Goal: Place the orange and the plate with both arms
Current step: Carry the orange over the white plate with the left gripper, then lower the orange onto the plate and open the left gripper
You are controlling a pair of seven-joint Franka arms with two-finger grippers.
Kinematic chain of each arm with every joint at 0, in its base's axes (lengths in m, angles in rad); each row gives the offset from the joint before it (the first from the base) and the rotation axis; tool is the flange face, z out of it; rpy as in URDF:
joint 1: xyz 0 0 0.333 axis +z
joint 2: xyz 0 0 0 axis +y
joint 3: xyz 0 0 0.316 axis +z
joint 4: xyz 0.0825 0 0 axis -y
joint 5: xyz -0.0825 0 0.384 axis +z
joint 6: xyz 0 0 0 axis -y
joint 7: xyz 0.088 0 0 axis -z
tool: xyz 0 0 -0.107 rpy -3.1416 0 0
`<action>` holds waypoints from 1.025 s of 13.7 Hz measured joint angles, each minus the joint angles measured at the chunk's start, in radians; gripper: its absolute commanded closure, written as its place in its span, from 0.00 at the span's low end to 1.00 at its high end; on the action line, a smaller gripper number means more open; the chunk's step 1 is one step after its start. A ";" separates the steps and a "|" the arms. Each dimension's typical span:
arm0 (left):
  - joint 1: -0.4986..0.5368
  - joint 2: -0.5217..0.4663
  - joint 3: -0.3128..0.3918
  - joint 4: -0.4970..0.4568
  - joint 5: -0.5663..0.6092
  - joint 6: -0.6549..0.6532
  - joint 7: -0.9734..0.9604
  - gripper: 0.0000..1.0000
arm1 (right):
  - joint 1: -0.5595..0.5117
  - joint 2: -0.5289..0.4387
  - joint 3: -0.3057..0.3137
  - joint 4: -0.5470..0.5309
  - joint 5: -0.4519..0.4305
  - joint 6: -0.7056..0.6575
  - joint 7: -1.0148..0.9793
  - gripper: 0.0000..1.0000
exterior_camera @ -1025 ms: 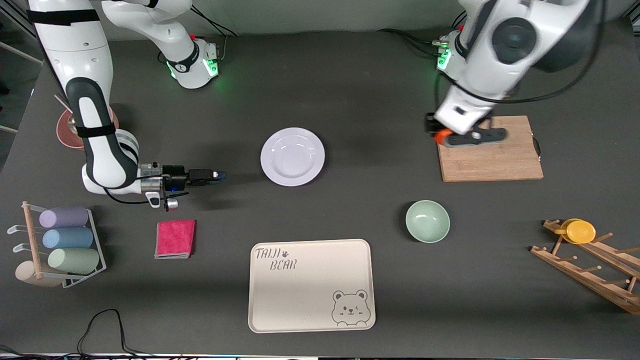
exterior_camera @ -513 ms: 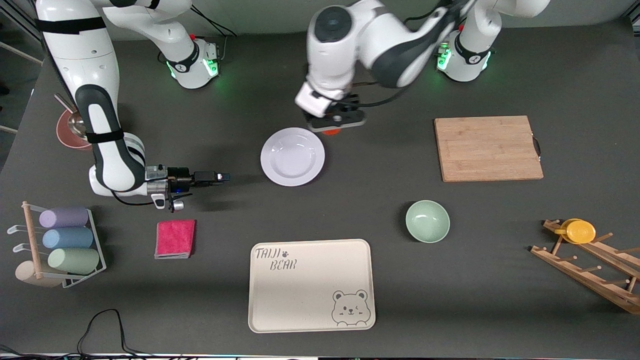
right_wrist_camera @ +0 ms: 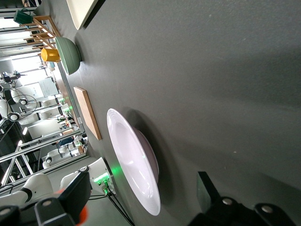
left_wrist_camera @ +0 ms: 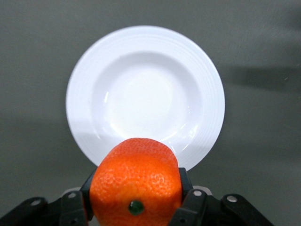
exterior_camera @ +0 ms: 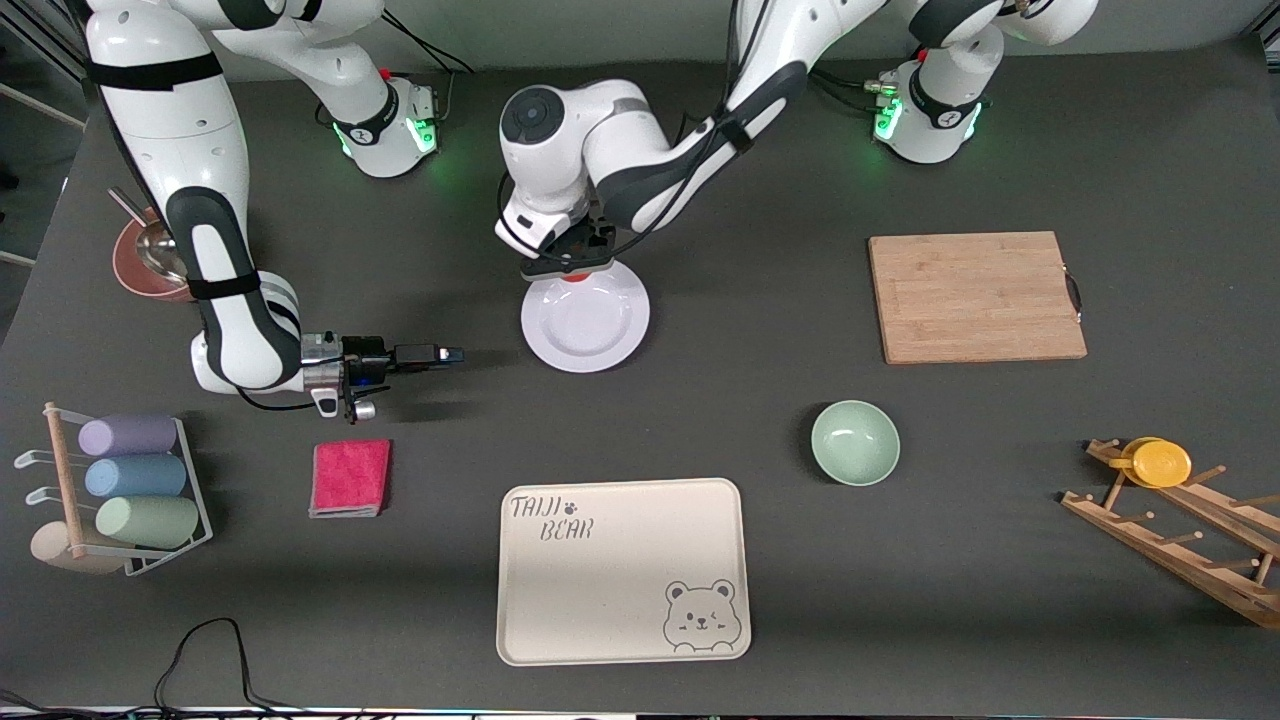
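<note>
Next, my left gripper releases the orange in the hollow middle of the white plate (exterior_camera: pixel 587 316) (left_wrist_camera: pixel 144 106).
The white plate (exterior_camera: pixel 586 318) lies on the dark table, mid-way between the arms. My left gripper (exterior_camera: pixel 569 262) hangs over the plate's rim on the side toward the robots' bases. It is shut on the orange (exterior_camera: pixel 572 279). In the left wrist view the orange (left_wrist_camera: pixel 135 181) sits squeezed between the black fingers (left_wrist_camera: pixel 186 184), with the plate (left_wrist_camera: pixel 146 94) bare below it. My right gripper (exterior_camera: pixel 441 353) is open and low over the table beside the plate, toward the right arm's end. In the right wrist view the plate (right_wrist_camera: pixel 134 160) stands just ahead of the spread fingers (right_wrist_camera: pixel 207 189).
A cream bear tray (exterior_camera: pixel 620 570) lies nearer the camera than the plate. A green bowl (exterior_camera: pixel 855 442) and a wooden cutting board (exterior_camera: pixel 975 297) are toward the left arm's end. A pink cloth (exterior_camera: pixel 350 477) and a cup rack (exterior_camera: pixel 120 490) are near the right arm.
The left arm has swung from the cutting board across the table to the plate's rim, carrying the orange. The right gripper has crept slightly toward the plate and stays open.
</note>
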 measured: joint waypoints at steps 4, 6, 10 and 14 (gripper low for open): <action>-0.033 0.078 0.063 0.004 0.023 0.076 -0.008 0.51 | -0.001 0.017 0.000 -0.001 0.022 0.000 -0.038 0.00; -0.036 0.108 0.071 0.006 0.044 0.105 -0.008 0.51 | -0.001 0.021 0.000 -0.001 0.023 0.000 -0.041 0.00; -0.055 0.149 0.101 0.021 0.058 0.130 -0.009 0.50 | -0.001 0.021 0.000 -0.001 0.024 0.000 -0.042 0.00; -0.078 0.165 0.118 0.028 0.058 0.147 -0.010 0.00 | -0.001 0.021 0.000 -0.001 0.024 0.000 -0.042 0.00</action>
